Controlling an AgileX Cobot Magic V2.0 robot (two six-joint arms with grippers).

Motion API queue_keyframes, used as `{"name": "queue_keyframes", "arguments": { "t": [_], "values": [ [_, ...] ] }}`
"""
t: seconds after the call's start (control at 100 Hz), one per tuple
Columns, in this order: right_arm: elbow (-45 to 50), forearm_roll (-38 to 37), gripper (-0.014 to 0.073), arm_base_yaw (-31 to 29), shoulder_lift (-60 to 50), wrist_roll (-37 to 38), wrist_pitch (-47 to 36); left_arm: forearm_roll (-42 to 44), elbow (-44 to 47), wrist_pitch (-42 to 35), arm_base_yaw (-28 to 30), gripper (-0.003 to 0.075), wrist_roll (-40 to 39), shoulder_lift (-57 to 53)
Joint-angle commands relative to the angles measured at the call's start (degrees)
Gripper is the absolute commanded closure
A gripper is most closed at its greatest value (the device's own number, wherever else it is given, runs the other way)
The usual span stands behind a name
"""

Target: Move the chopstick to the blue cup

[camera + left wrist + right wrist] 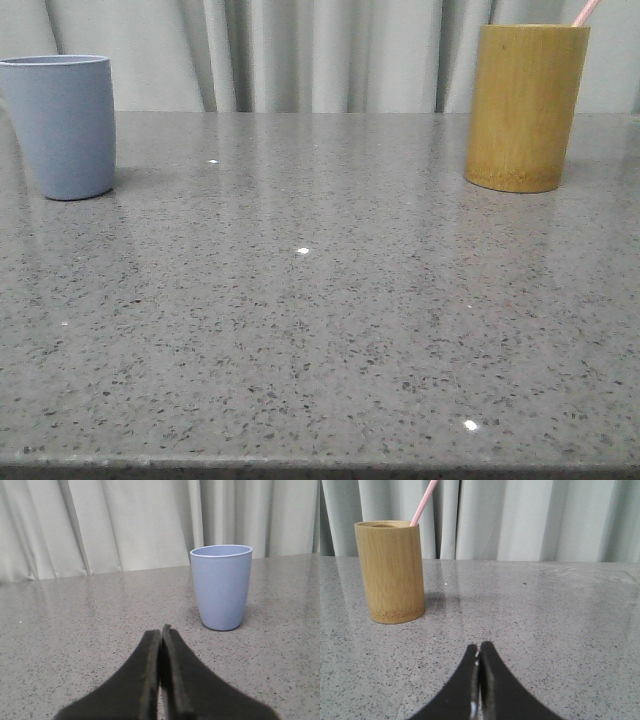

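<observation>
The robot's left gripper needs to next go to the blue cup's rim (pixel 17 62) (pixel 193 554), on the side away from the bamboo holder, and close there.
A pale pink chopstick (pixel 586 11) sticks out of the yellow-brown bamboo holder (pixel 524 107) at the back right of the table; it also shows in the right wrist view (pixel 423 503), leaning in the holder (pixel 391 572). The light grey-blue cup (pixel 62 125) stands at the back left and looks empty in the left wrist view (pixel 221 587). My left gripper (pixel 160 631) is shut and empty, low over the table short of the cup. My right gripper (pixel 479 648) is shut and empty, short of the holder. Neither gripper shows in the front view.
The grey speckled stone table (pixel 320 320) stretches between cup and holder. Pale curtains (pixel 330 50) hang close behind the table's far edge. The table's front edge runs along the bottom of the front view.
</observation>
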Motion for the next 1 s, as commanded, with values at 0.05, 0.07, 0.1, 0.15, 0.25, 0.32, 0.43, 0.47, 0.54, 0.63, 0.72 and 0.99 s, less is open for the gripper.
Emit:
{"name": "queue_keyframes", "arguments": {
  "t": [0.05,0.07,0.1,0.15,0.25,0.32,0.43,0.47,0.54,0.63,0.72,0.99],
  "values": [
    [0.0,-0.47,0.0662,-0.15,-1.13,-0.43,-5.06,-0.2,0.38,-4.82,-0.54,0.0739,-0.46,-1.91],
    [0.0,-0.47,0.0662,-0.15,-1.13,-0.43,-5.06,-0.2,0.38,-4.82,-0.54,0.0739,-0.46,-1.91],
    [0.0,-0.47,0.0662,-0.15,-1.13,-0.43,-5.06,-0.2,0.38,-4.82,-0.54,0.0739,-0.46,-1.91],
    [0.0,-0.47,0.0662,-0.15,-1.13,-0.43,-5.06,-0.2,0.38,-4.82,-0.54,0.0739,-0.46,-1.91],
    [0.0,-0.47,0.0662,-0.15,-1.13,-0.43,-5.06,-0.2,0.38,-4.82,-0.54,0.0739,-0.46,-1.91],
    [0.0,-0.47,0.0662,-0.15,-1.13,-0.43,-5.06,-0.2,0.38,-4.82,-0.54,0.0739,-0.46,-1.91],
    [0.0,-0.47,0.0662,-0.15,-1.13,-0.43,-5.06,-0.2,0.38,-4.82,-0.54,0.0739,-0.46,-1.91],
    [0.0,-0.47,0.0662,-0.15,-1.13,-0.43,-5.06,-0.2,0.38,-4.82,-0.54,0.0739,-0.46,-1.91],
    [0.0,-0.47,0.0662,-0.15,-1.13,-0.43,-5.06,-0.2,0.38,-4.82,-0.54,0.0739,-0.46,-1.91],
    [0.0,-0.47,0.0662,-0.15,-1.13,-0.43,-5.21,-0.2,0.38,-5.16,-0.54,0.0739,-0.46,-1.91],
    [0.0,-0.47,0.0662,-0.15,-1.13,-0.43,-7.32,-0.68,0.29,-5.54,-0.54,0.0739,-0.46,-1.91],
    [-5.52,-0.47,0.0662,-0.15,-0.83,-0.02,-3.17,-6.95,-6.48,1.03,-0.54,0.0739,-0.46,-1.51]
  ]
}}
